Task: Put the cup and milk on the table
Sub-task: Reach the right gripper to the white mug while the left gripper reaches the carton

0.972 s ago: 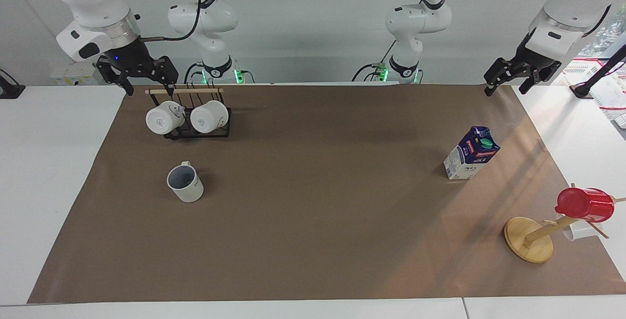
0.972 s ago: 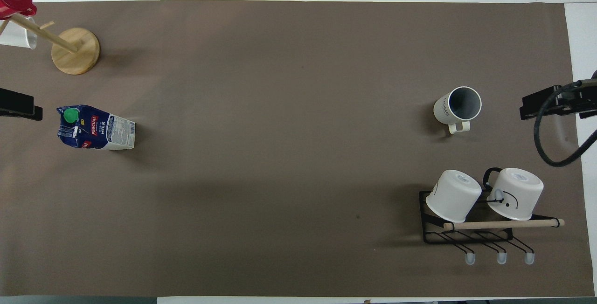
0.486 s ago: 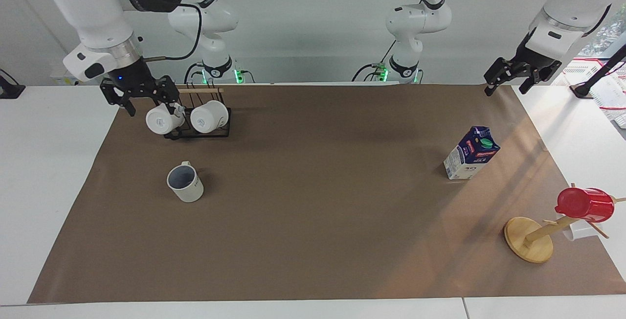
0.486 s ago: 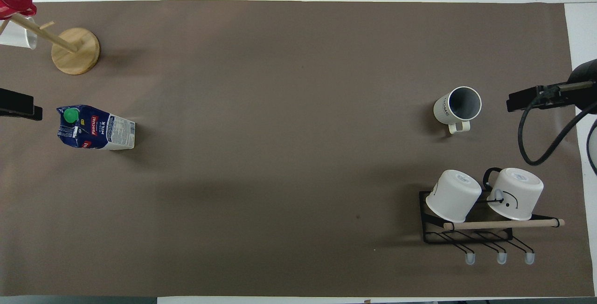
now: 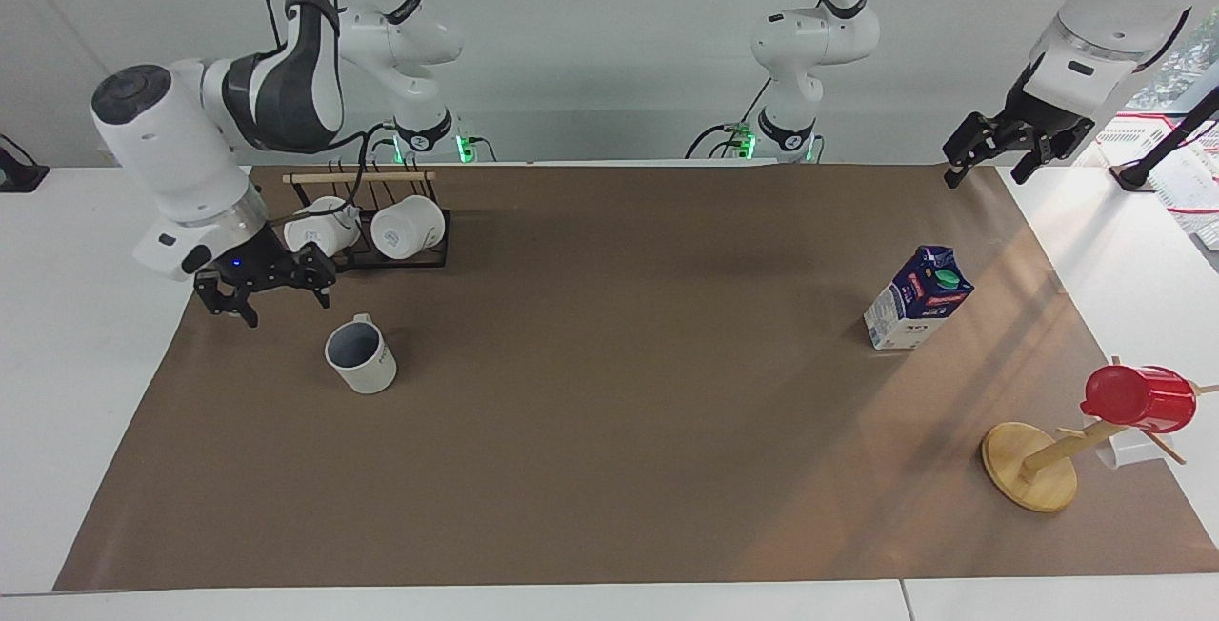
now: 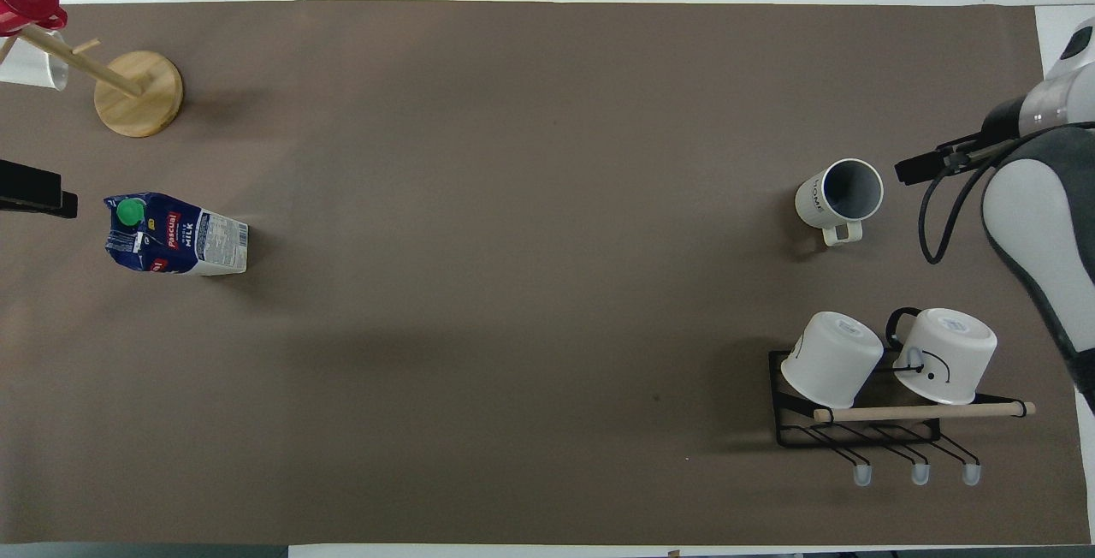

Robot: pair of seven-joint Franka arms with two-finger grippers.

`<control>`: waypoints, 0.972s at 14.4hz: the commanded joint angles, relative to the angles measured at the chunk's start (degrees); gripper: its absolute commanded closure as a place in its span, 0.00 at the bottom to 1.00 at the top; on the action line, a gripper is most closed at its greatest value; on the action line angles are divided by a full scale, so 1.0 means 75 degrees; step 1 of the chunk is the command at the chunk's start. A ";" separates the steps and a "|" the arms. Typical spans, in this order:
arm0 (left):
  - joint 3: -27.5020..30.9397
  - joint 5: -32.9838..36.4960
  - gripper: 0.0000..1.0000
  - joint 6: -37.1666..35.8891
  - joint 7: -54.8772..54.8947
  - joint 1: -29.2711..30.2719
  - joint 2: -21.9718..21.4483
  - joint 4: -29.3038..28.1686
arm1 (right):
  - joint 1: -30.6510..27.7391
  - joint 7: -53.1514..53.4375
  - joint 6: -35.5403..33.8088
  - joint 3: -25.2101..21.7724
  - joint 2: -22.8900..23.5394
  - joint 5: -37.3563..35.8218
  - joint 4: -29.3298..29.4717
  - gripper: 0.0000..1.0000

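Observation:
I move my left gripper to the milk next and close it on its upper part [image 6: 143, 216] next to the green cap.
The off-white cup [image 5: 361, 356] stands upright on the table's brown sheet [image 5: 609, 469] toward the right arm's end; it also shows in the overhead view [image 6: 843, 194]. My right gripper [image 5: 289, 310] is open and empty, raised well over the sheet, higher than the cup and apart from it; the overhead view shows it as a black bar [image 6: 920, 167]. The milk [image 5: 919, 299] stands upright on the sheet toward the left arm's end, and shows in the overhead view [image 6: 171, 234]. My left gripper [image 5: 986, 175] waits open and empty, raised over the sheet's corner.
A black rack [image 5: 381, 259] with two white mugs stands nearer to the robots than the cup, also in the overhead view [image 6: 855, 434]. A wooden stand [image 5: 1033, 469] with a red cup [image 5: 1138, 399] is at the left arm's end, farther from the robots than the milk.
My right gripper has come down from higher up toward the cup, still raised. The left arm, the cup and the milk have not moved.

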 commanded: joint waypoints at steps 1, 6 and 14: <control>0.0006 0.0088 0.00 0.0973 -0.0016 -0.0052 -0.0442 -0.1000 | -0.0010 -0.0290 0.0824 0.0022 0.0101 0.0129 -0.0633 0.00; 0.0006 0.0088 0.00 0.2285 -0.0016 -0.0040 -0.0384 -0.2090 | 0.0002 -0.0604 0.1423 0.0033 0.0522 0.0176 -0.0927 0.00; 0.0018 0.0088 0.00 0.3811 0.0007 0.0077 -0.0267 -0.3475 | 0.0119 -0.0829 0.1646 0.0033 0.0652 0.0200 -0.1056 1.00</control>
